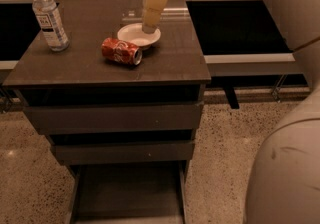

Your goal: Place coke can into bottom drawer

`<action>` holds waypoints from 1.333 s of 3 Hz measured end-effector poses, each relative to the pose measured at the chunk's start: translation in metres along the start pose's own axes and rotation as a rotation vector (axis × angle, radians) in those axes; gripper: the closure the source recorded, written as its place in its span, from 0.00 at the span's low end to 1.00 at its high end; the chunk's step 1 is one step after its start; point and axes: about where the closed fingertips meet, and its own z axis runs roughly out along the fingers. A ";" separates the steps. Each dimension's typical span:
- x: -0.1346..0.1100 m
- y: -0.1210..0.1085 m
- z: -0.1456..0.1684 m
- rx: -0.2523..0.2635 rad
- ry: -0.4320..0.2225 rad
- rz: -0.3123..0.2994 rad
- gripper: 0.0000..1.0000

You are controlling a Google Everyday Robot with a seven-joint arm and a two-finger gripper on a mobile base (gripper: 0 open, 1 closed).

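My gripper needs to next move to the coke can in front of the white bowl and close around the can's middle (123, 52).
The coke can (121, 51) lies on its side on the dark cabinet top (165, 63), just in front of a small white bowl (139, 35). My gripper (152, 15) hangs over the bowl, a little behind and to the right of the can, apart from it. The bottom drawer (127, 195) is pulled open at the foot of the cabinet, its flat floor showing and nothing in it. The two upper drawers are closed.
A clear plastic water bottle (50, 17) stands upright at the back left of the cabinet top. My arm's large pale body (285, 168) fills the right edge. A counter with metal rails runs behind. The floor is speckled.
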 end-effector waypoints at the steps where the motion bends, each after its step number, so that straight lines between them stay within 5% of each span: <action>1: -0.005 -0.007 0.042 -0.038 0.014 0.079 0.00; 3: -0.008 -0.016 0.150 -0.152 0.027 0.290 0.03; 4: -0.011 -0.017 0.174 -0.185 0.016 0.329 0.11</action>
